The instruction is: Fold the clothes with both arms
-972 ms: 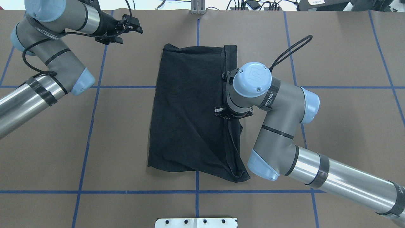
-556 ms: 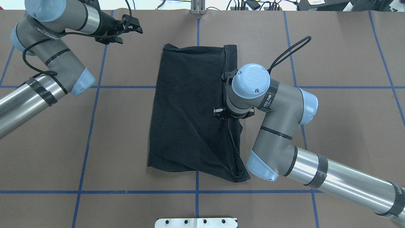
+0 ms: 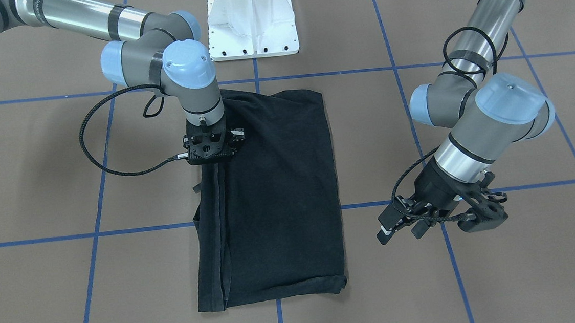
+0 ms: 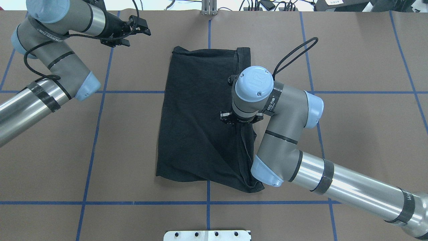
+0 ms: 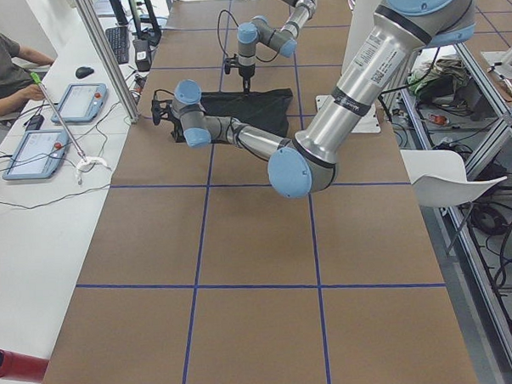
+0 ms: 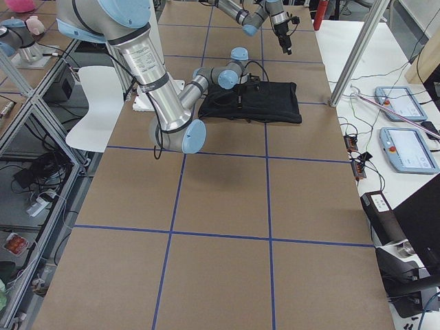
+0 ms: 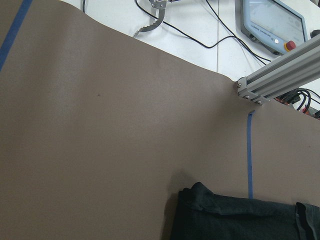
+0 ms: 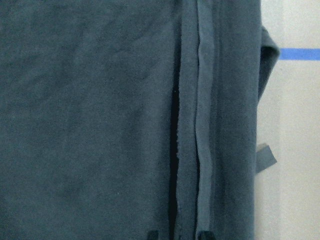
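Next, I pinch the hem (image 3: pixel 220 172) with my right gripper and pull it to the outer edge of the T-shirt, because the doubled hem lies short of that edge, where cloth pokes out.
The clothes are one black T-shirt (image 4: pixel 197 117) folded into a tall rectangle in the middle of the brown table, also seen in the front view (image 3: pixel 279 193). My right gripper (image 8: pixel 177 235) points straight down over the shirt's doubled hem on my right side. Its two fingertips stand slightly apart, open, with the hem ridge between them. In the overhead view my wrist hides the right gripper (image 4: pixel 239 120). My left gripper (image 4: pixel 137 35) hovers open off the shirt's far left corner, holding nothing. Its wrist camera sees only that corner of the shirt (image 7: pixel 235 215).
The white pedestal base (image 3: pixel 251 20) stands at the table's near edge. An aluminium post (image 7: pixel 280 75) and control panels (image 7: pixel 272 22) sit beyond the far edge. Blue tape lines (image 4: pixel 133 91) grid the table. A seated person (image 5: pixel 4 67) is at the side desk.
My right wrist has shifted a little leftward over the shirt, its cable loop following. The shirt's outline and my left arm are unchanged.
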Tool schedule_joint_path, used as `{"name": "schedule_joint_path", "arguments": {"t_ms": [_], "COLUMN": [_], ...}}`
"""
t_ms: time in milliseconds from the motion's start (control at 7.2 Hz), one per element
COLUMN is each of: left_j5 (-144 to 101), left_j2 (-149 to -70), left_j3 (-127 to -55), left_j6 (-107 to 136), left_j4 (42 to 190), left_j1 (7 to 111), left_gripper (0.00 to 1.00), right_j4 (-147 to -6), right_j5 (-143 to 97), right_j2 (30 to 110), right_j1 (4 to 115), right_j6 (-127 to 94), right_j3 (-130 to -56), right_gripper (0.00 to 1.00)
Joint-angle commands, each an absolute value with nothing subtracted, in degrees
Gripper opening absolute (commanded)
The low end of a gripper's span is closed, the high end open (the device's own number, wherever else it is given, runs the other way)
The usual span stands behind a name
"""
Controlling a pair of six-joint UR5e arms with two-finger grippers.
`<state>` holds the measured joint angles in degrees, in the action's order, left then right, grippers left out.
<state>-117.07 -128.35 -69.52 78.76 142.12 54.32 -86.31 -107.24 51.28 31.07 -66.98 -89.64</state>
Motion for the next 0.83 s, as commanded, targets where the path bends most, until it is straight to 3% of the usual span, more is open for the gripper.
{"name": "schedule_joint_path", "arguments": {"t_ms": [0,695], "left_j5": [-117.1,-117.1], "left_j2": [-128.5,-128.8], "left_j3": [-69.5,-69.5], "left_j6": [78.8,79.1], "left_j4": [142.1,142.1], "left_j1": [54.3,54.3], "left_gripper": [1.0,1.0], "right_j4": [-86.4,-86.4], "right_j5": [-107.3,-107.4], "right_j2": [51.3,51.9], "right_j1": [31.3,31.7], "right_j6": [-67.0,-66.8], "right_j3": [-89.2,-89.2], "right_gripper": [0.35,0.39]}}
